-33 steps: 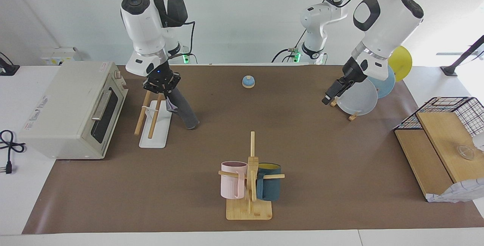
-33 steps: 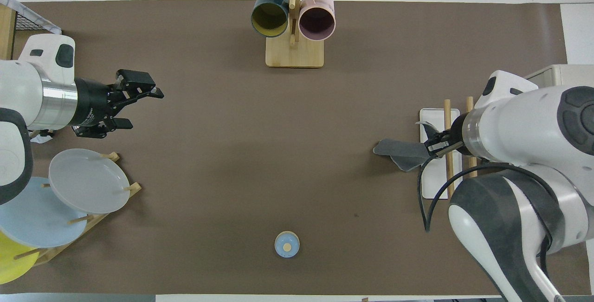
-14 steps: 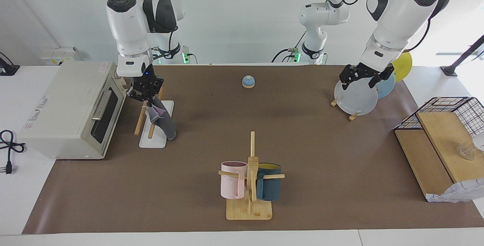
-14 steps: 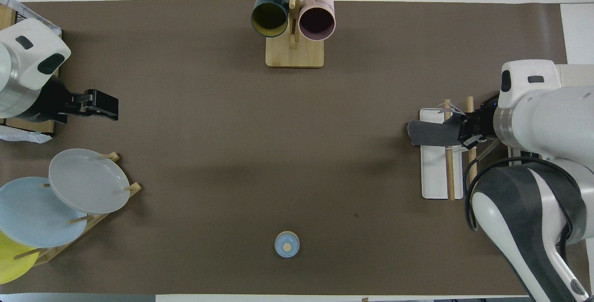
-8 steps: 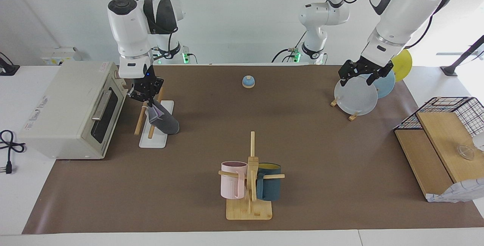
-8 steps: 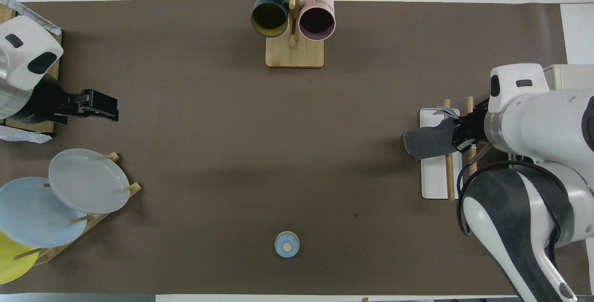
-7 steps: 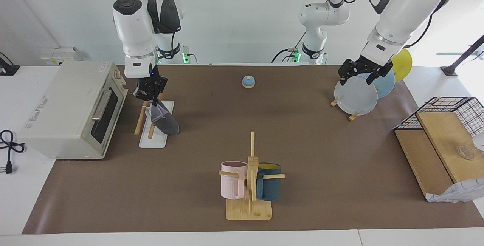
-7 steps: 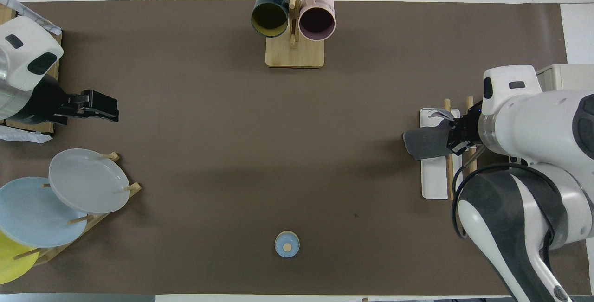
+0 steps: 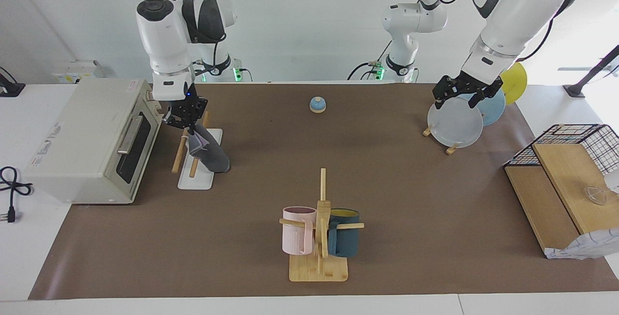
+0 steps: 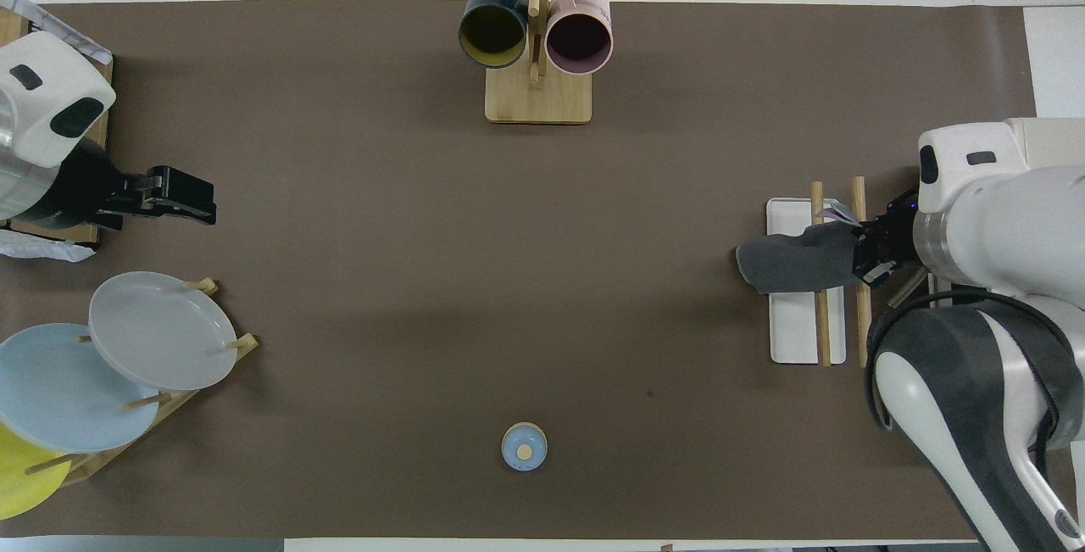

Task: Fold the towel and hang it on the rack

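The robot's right gripper should keep hold of the towel for now, since it still needs to lay it across both wooden rods (image 10: 820, 264), above the middle of the rack's white base; it's too early to release it.
The towel (image 9: 211, 154) hangs from my right gripper (image 9: 185, 120), dark grey face outward, with a bit of purple showing by the fingers. It drapes down across the rack's (image 9: 180, 153) wooden rods toward the middle of the table. In the overhead view the towel (image 10: 792, 264) lies across both rods (image 10: 818, 319) and past the white base (image 10: 792, 336), with the right gripper (image 10: 873, 248) shut on its end over the rods. My left gripper (image 9: 457, 94) is open and empty above the plate stand; it also shows in the overhead view (image 10: 182, 196).
A toaster oven (image 9: 92, 138) stands right beside the rack, at the right arm's end. A mug tree with pink and teal mugs (image 9: 319, 237) stands far from the robots. There is also a small bell (image 9: 317, 105), a plate stand (image 9: 457, 124) and a wire basket on boards (image 9: 575, 160).
The right gripper has carried the towel from beside the rack to over its rods and shifted slightly toward the oven. The left arm rose over the plates and has held still since.
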